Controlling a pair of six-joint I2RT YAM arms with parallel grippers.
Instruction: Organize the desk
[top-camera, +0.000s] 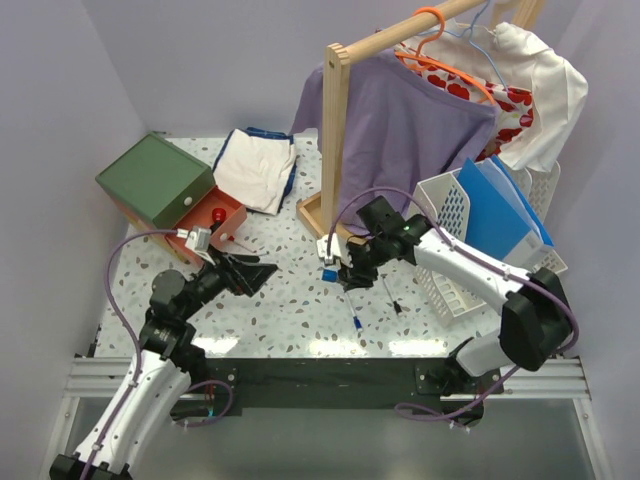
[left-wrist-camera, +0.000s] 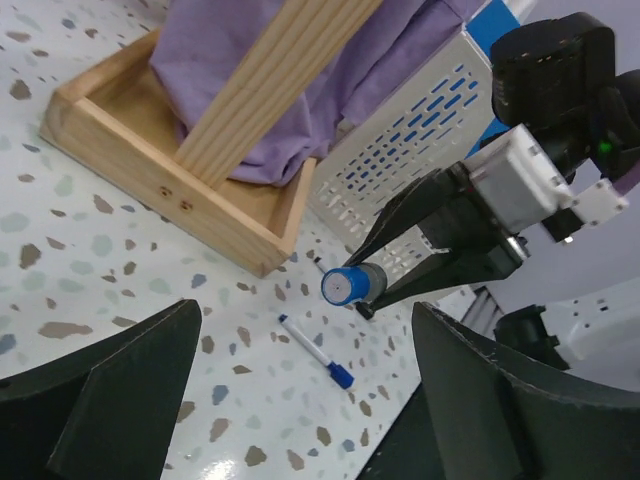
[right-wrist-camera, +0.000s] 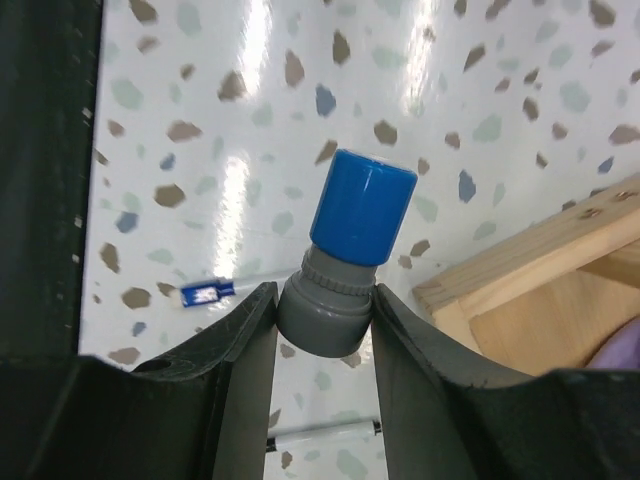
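Observation:
My right gripper is to release the short blue and grey cylinder, now held near the wooden rack base, above the desk between my grippers (top-camera: 298, 252), as it will hand the cylinder over to my left gripper.
The desk (top-camera: 290, 310) is a white speckled top. My right gripper (top-camera: 336, 270) is shut on a blue and grey glue stick (right-wrist-camera: 350, 245), held above the desk near the wooden rack base (top-camera: 318, 215); it also shows in the left wrist view (left-wrist-camera: 352, 284). A thin white pen with a blue cap (top-camera: 355, 318) lies on the desk below it, also in the left wrist view (left-wrist-camera: 315, 350). A thin pen with a black cap (top-camera: 392, 298) lies beside it. My left gripper (top-camera: 262, 272) is open and empty, pointing at the glue stick.
A green-topped wooden drawer box (top-camera: 160, 180) with an open orange drawer (top-camera: 222, 220) stands back left. Folded white cloth (top-camera: 255, 168) lies behind. The clothes rack holds a purple shirt (top-camera: 410, 110). A white mesh file holder (top-camera: 470, 250) with blue folders stands right.

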